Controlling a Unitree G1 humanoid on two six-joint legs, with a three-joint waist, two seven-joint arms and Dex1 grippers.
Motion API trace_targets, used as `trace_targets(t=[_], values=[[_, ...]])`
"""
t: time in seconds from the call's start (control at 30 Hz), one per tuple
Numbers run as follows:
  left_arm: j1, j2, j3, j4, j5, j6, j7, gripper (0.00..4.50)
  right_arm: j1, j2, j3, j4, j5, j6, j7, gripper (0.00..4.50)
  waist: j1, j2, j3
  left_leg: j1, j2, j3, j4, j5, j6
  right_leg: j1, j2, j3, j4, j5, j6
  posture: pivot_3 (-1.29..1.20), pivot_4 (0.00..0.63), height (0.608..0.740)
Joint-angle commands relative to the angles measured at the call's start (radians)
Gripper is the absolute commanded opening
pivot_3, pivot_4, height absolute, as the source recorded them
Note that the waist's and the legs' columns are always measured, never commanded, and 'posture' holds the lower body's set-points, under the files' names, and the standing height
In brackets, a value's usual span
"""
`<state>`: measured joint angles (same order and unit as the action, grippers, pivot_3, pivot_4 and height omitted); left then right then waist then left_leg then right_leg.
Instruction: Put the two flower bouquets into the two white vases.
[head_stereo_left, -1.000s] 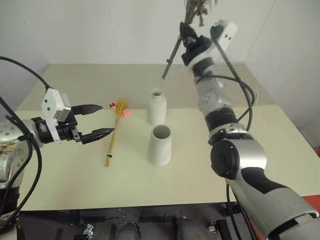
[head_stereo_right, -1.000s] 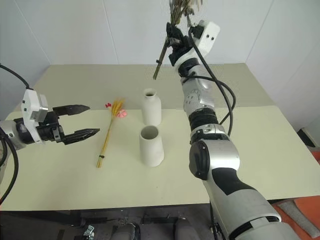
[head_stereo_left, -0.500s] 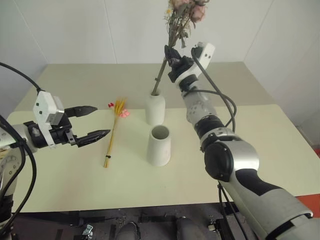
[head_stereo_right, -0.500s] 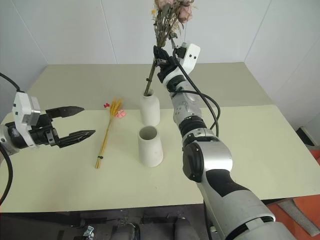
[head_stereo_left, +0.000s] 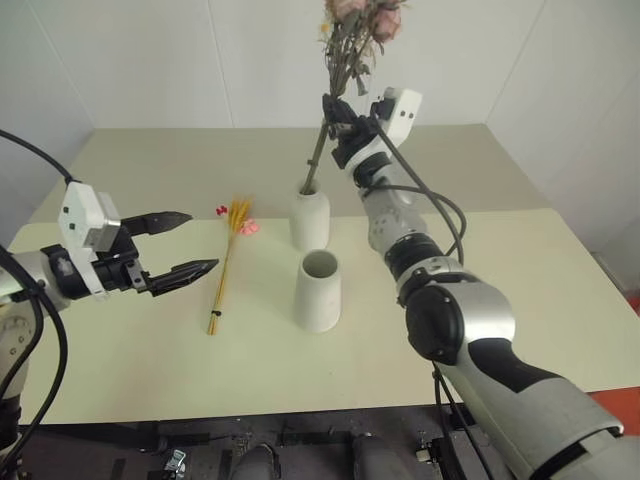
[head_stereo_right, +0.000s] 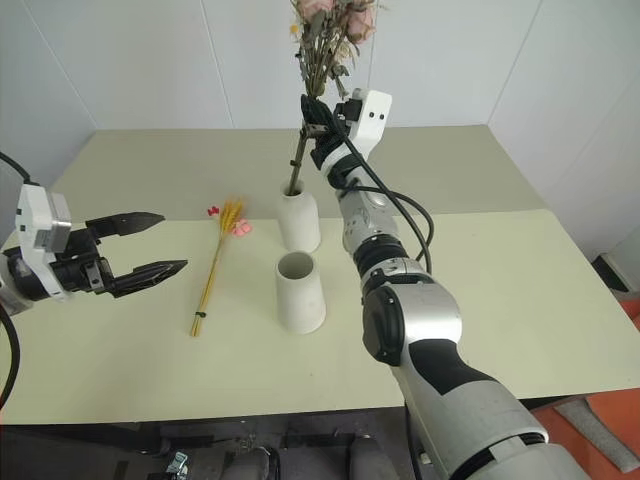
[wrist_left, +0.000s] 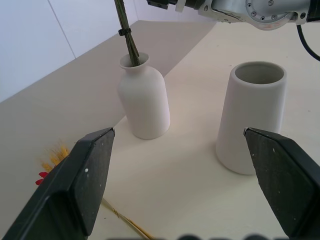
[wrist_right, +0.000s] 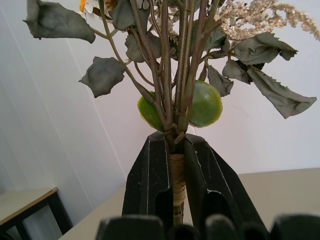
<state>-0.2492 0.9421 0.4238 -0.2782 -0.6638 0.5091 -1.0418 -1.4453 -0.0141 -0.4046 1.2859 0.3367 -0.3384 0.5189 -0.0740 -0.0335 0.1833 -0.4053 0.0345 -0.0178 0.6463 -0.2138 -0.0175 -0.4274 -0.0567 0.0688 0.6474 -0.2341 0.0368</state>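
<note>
The robot's right gripper should release the bushy pink and cream bouquet with only the stem ends in the narrow-necked white vase (head_stereo_left: 311, 190) behind the wide-necked one, letting it drop the rest of the way.
My right gripper (head_stereo_left: 338, 118) is shut on the stems of the bushy pink and cream bouquet (head_stereo_left: 358, 22), held high and tilted. The stem ends (wrist_left: 131, 52) sit inside the mouth of the narrow-necked white vase (head_stereo_left: 310, 222). The wide-mouthed white vase (head_stereo_left: 319, 292) stands empty just in front of it. The thin yellow wheat-like bouquet (head_stereo_left: 229, 258) with small pink-red blooms lies flat on the table to the left of both vases. My left gripper (head_stereo_left: 201, 240) hovers open, level, left of that bundle, with nothing between its fingers.
The cream table (head_stereo_left: 520, 300) spreads wide to the right of the vases and behind them, up to the white walls (head_stereo_left: 150, 60). Its front edge runs close below the wide-mouthed vase.
My right gripper has swung the bushy bouquet down and to the left, and its stem ends went from hanging above the table into the narrow-necked vase's mouth. The left gripper has barely moved.
</note>
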Motion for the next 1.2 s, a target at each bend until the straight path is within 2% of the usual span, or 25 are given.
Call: trace_targets(t=[0.03, 0.4, 1.2], values=[[0.0, 0.013, 0.035, -0.032, -0.02, 0.004, 0.011, 4.5, -0.052, -0.014, -0.007, -0.01, 0.003, 0.011, 0.001, 0.18, 0.0, 0.0, 0.0, 0.0, 0.0, 0.0, 0.0, 0.0, 0.0, 0.0, 0.0, 0.0, 0.0, 0.0, 0.0, 0.0, 0.15, 0.74], [-0.017, 0.013, 0.015, -0.023, -0.021, -0.003, 0.015, 4.5, -0.076, -0.017, -0.022, -0.007, 0.005, 0.001, -0.016, 0.18, 0.0, 0.0, 0.0, 0.0, 0.0, 0.0, 0.0, 0.0, 0.0, 0.0, 0.0, 0.0, 0.0, 0.0, 0.0, 0.0, 0.15, 0.74], [0.0, 0.017, 0.054, -0.065, -0.071, 0.027, 0.031, 4.5, 0.004, 0.018, 0.069, 0.01, -0.153, -0.125, -0.055, 0.18, -0.002, 0.0, 0.0, 0.0, 0.0, 0.0, -0.001, 0.0, 0.0, 0.0, 0.0, 0.0, 0.0, 0.0, 0.0, 0.0, 0.15, 0.74]])
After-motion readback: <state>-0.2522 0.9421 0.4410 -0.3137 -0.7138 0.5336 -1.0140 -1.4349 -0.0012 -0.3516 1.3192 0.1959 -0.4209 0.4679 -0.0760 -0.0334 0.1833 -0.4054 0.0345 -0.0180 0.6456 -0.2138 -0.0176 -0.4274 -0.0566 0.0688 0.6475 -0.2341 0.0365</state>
